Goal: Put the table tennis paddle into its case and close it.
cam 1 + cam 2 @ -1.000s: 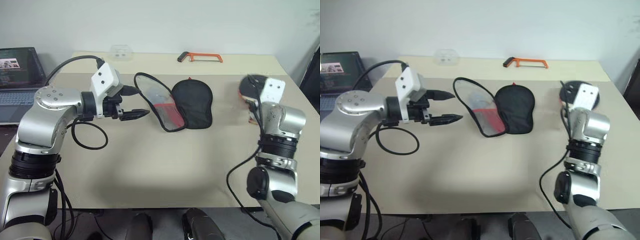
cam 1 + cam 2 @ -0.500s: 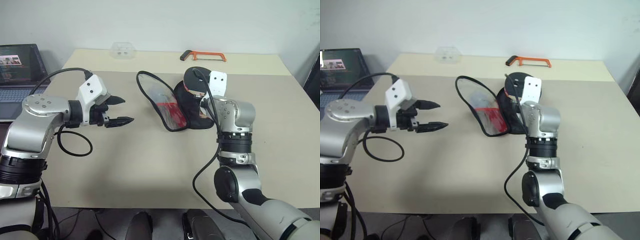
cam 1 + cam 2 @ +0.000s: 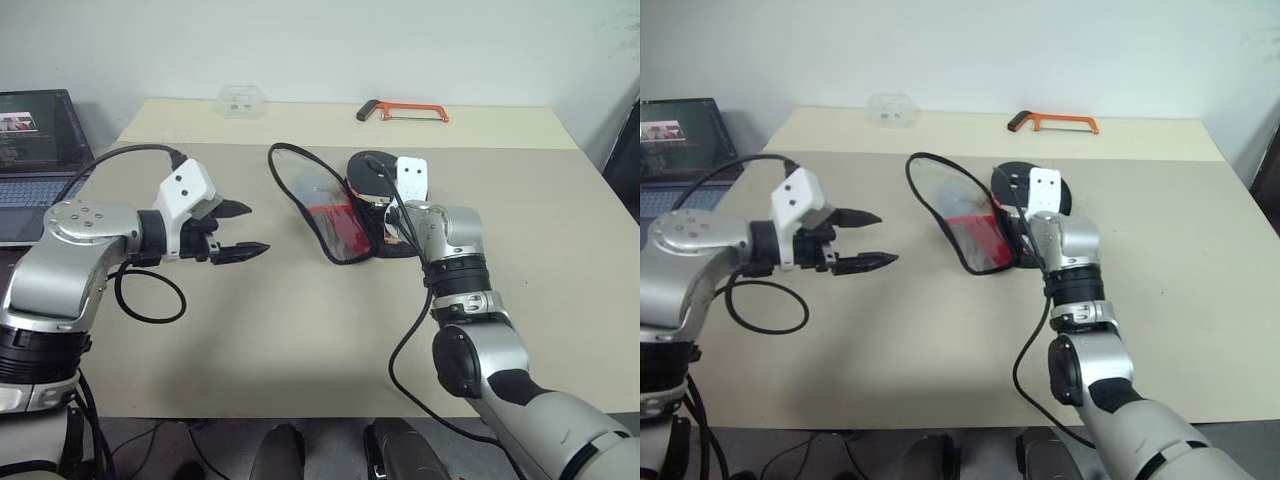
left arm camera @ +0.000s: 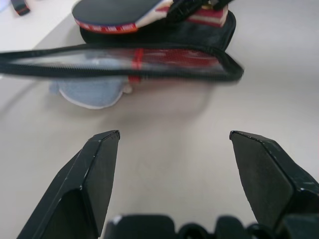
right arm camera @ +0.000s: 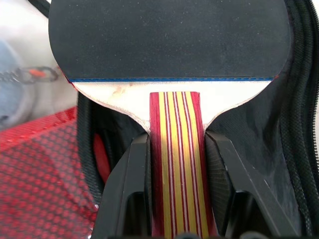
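My right gripper is to let go of the table tennis paddle inside the case's black half (image 3: 389,202) (image 5: 189,64), with the paddle's blade toward the hacksaw.
The case (image 3: 322,212) lies unzipped in the middle of the table, its see-through flap with the red mesh part (image 5: 40,164) standing up and its black half (image 5: 259,129) flat beside it. Over that black half I hold the table tennis paddle (image 5: 169,37) by its striped wooden handle, blade pointing away. My right gripper (image 3: 392,215) is shut on the handle, one finger (image 5: 127,189) on each side. To the left of the case my left gripper (image 3: 258,227) hangs open with nothing in it, pointing at the flap (image 4: 124,62).
An orange hacksaw (image 3: 403,110) and a clear plastic box (image 3: 241,100) lie at the table's far edge. A laptop (image 3: 35,140) stands off the table's left side. A small light blue plush toy (image 4: 92,92) lies behind the case's flap.
My right arm has swung in from the table's right side with the paddle and now holds it over the open case. My left gripper has drawn back a little to the left.
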